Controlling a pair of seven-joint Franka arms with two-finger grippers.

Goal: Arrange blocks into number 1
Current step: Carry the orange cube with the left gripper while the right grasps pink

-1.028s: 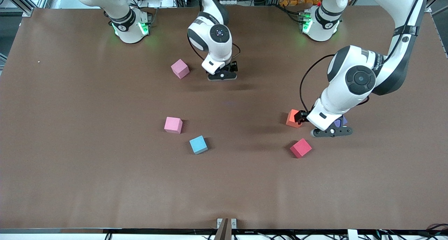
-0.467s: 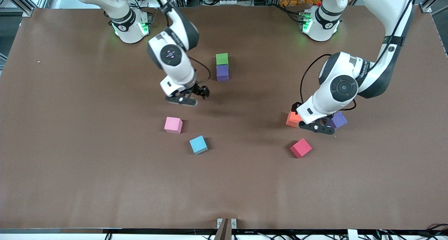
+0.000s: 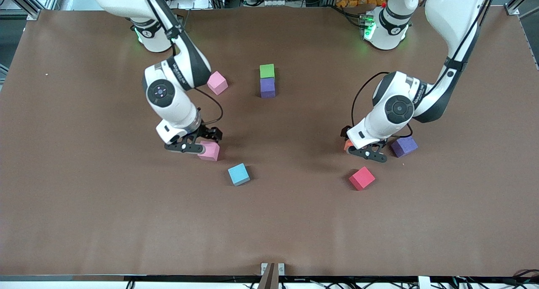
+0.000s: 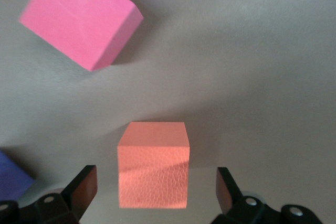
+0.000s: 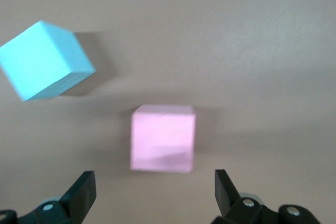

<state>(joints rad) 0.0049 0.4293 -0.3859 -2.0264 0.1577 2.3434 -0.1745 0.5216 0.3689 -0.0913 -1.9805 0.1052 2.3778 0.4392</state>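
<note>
Next, I close my left gripper on the sides of the orange block (image 3: 348, 145) (image 4: 153, 178), because this block should join the line of the green and purple blocks.
My left gripper (image 3: 365, 152) hangs open low over the orange block (image 3: 347, 145), which it mostly hides in the front view. In the left wrist view the orange block (image 4: 153, 163) sits between the spread fingers (image 4: 84, 190), untouched. My right gripper (image 3: 184, 146) is open over the table beside a pink block (image 3: 209, 151); in the right wrist view that pink block (image 5: 163, 138) lies just ahead of the open fingertips (image 5: 226, 188). A green block (image 3: 267, 70) and a purple block (image 3: 268, 87) touch in a line nearer the bases.
A second purple block (image 3: 404, 146) lies beside the left gripper, with a red block (image 3: 362, 178) nearer the camera. A light blue block (image 3: 238, 174) sits close to the pink one. Another pink block (image 3: 217, 82) lies near the right arm's elbow.
The right arm swung away from the green and purple pair and moved over by the pink block nearer the camera. The left gripper slid from over the purple block to over the orange one.
</note>
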